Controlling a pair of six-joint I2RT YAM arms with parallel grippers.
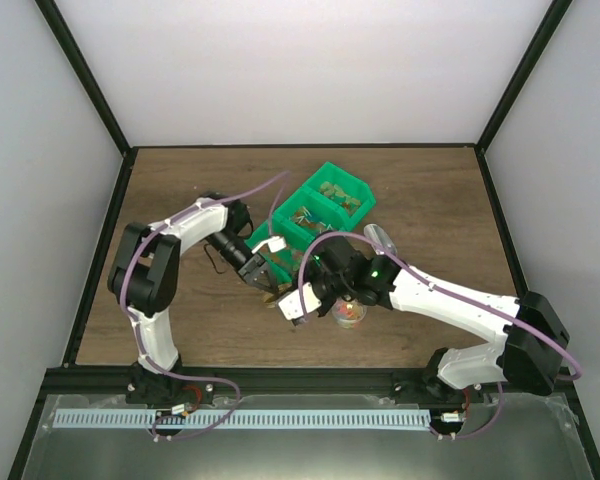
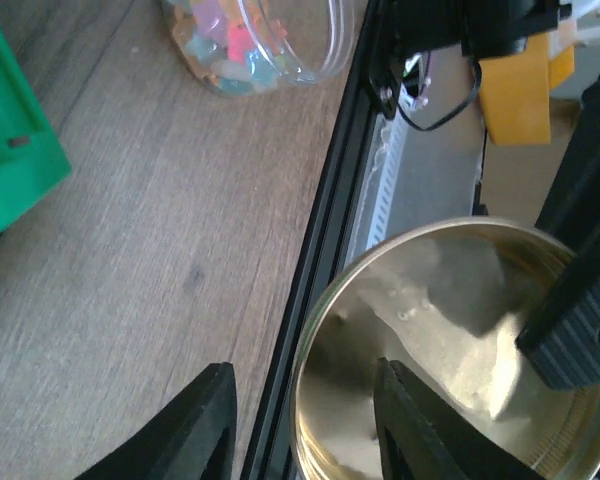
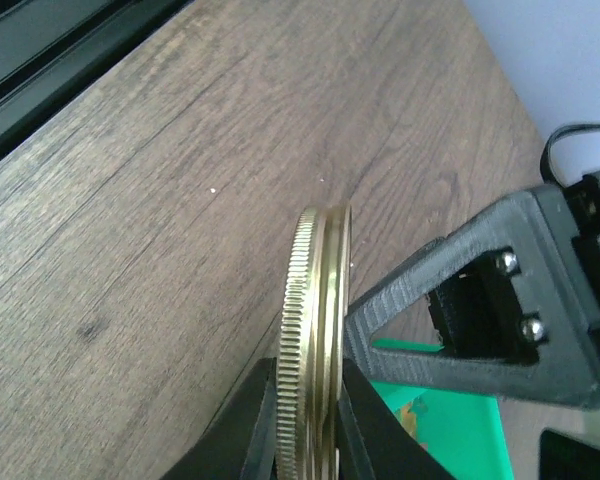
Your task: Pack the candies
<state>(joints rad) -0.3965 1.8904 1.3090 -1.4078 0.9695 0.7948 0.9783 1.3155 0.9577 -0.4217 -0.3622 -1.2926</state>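
Note:
Next, my right gripper releases the gold lid into my left gripper's hold, between the green bin and the jar (image 1: pixel 323 264).
A clear jar (image 1: pixel 350 313) holds mixed coloured candies (image 2: pixel 230 50) and stands open on the table; it also shows in the left wrist view (image 2: pixel 280 40). My right gripper (image 1: pixel 298 303) is shut on a gold metal lid (image 3: pixel 315 330), held on edge above the table to the left of the jar. My left gripper (image 1: pixel 265 275) is open, and in its own view (image 2: pixel 305 420) its fingers straddle the lid's rim (image 2: pixel 450 350) without closing on it. The left gripper's black finger (image 3: pixel 480 310) sits right beside the lid.
A green compartment bin (image 1: pixel 325 205) with more sweets stands behind both grippers; it also shows in the left wrist view (image 2: pixel 10 140) and the right wrist view (image 3: pixel 450 420). A silvery scoop (image 1: pixel 380 238) lies to its right. The black table frame (image 2: pixel 320 230) runs along the near edge.

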